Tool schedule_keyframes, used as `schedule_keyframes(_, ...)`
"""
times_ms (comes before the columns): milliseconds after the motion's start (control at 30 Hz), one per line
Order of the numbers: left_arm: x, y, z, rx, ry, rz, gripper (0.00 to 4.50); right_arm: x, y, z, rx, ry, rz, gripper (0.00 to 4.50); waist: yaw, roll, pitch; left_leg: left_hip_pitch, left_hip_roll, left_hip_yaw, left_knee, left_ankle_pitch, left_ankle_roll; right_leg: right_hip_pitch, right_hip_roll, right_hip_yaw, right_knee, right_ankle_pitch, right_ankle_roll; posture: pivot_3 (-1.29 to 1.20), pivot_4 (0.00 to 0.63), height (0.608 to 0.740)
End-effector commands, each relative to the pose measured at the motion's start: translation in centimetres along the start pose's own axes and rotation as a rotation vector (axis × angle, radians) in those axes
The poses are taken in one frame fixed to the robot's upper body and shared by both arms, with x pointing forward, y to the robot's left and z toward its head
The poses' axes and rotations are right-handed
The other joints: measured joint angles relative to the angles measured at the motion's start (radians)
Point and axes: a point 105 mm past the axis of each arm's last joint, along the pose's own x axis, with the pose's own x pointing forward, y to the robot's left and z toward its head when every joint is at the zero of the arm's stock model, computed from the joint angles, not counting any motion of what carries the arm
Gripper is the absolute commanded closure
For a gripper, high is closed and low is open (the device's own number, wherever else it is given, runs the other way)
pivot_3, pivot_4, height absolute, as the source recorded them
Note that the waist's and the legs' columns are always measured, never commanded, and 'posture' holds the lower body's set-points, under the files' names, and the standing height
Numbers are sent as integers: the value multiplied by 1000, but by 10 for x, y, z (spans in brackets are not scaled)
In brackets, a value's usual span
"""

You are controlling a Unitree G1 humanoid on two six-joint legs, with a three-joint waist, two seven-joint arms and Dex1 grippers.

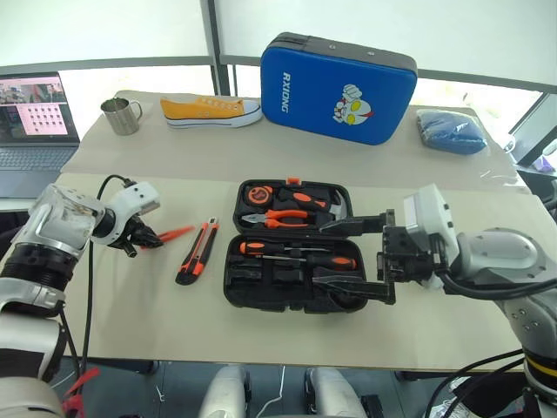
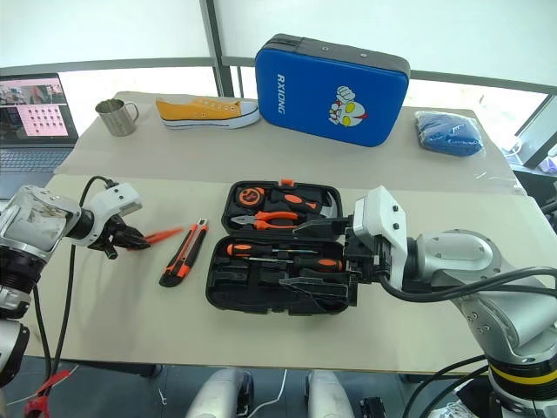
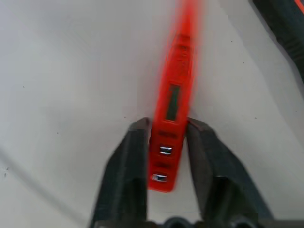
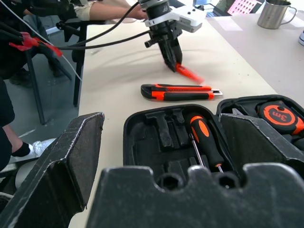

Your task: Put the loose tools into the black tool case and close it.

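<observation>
My left gripper is going to let go of the orange tester screwdriver in the black tool case's near half (image 1: 264, 263), next to the black-and-orange screwdrivers.
The black tool case (image 1: 233, 280) lies open mid-table. Two black-and-orange screwdrivers (image 1: 300, 253) rest in its near half. Pliers, a hammer and a tape measure fill the far half. To its left lies the utility knife (image 1: 197, 251), flat on the table. Further left, my left gripper (image 1: 142, 236) is shut on the butt end of the slim orange tester screwdriver (image 1: 175, 232). In the left wrist view, its black fingers (image 3: 135, 145) press both sides of the tester (image 3: 176, 90). My right gripper (image 1: 320, 252) hovers open over the case's right side, holding nothing.
Along the back of the table stand a big blue padded case (image 1: 338, 87), a yellow shoe (image 1: 209, 111), a metal mug (image 1: 122, 116) and a blue cloth bundle (image 1: 451, 131). A laptop (image 1: 30, 131) sits at far left. A person's arm (image 4: 114, 9) shows beyond the table's left end.
</observation>
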Motion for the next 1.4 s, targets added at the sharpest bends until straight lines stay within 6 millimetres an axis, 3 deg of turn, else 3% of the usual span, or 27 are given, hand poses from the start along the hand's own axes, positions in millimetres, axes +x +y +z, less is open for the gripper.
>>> schedule_keyframes(33, -5, 12, -4, -42, -31, 55, 4074, -4, 3, 6, -40, -6, 3, 0, 0, 0, 0, 0, 0, 0, 1, 0, 0, 0, 0, 0, 1, 0, 0, 0, 150, 739)
schedule_keyframes(167, -27, 21, 28, 25, -178, 108, 4074, -9, 3, 0, -6, 20, -11, 0, 0, -1, 1, -1, 1, -1, 2, 0, 0, -1, 0, -1, 1, 0, 0, 0, 150, 739)
schedule_keyframes(267, -43, 8, 63, 195, -303, 79, 4074, -13, 4, -5, 32, 36, -20, 0, 4, -2, 1, -4, 1, -2, 4, 0, 0, -1, 0, -2, 1, 0, 0, 0, 150, 739)
schedule_keyframes(367, -52, -36, 95, 406, -381, -84, 4074, -20, 10, -13, 54, 81, -23, 0, 10, -2, 1, -8, 0, -3, 6, 0, 0, -2, -1, -3, 0, 1, 1, 0, 150, 739)
schedule_keyframes(467, -47, -86, 105, 657, -360, -251, 4074, -28, 15, -21, 79, 122, -39, 0, 8, -2, 1, -9, -1, -4, 6, 0, 0, -1, -1, -3, -2, 2, 3, 0, 150, 739)
schedule_keyframes(733, -11, -154, 113, 803, -272, -444, 4074, -29, 17, -25, 67, 126, -118, 0, -4, -2, 1, -7, 0, -3, 6, 0, 0, 0, 2, 0, -1, 2, 3, 0, 150, 739)
schedule_keyframes(1033, 16, -156, 91, 822, -92, -451, 4074, -28, 21, -26, 66, 118, -172, 0, -3, -2, 1, -7, -1, -6, 6, 0, 0, 0, 2, 0, -1, 2, 3, 0, 150, 739)
schedule_keyframes(1400, 29, -156, 98, 742, -47, -429, 4074, -25, 20, -23, 64, 86, -197, 0, 2, -2, 1, -6, -1, -7, 7, 0, 0, 1, 2, 0, -1, 1, 3, 0, 150, 739)
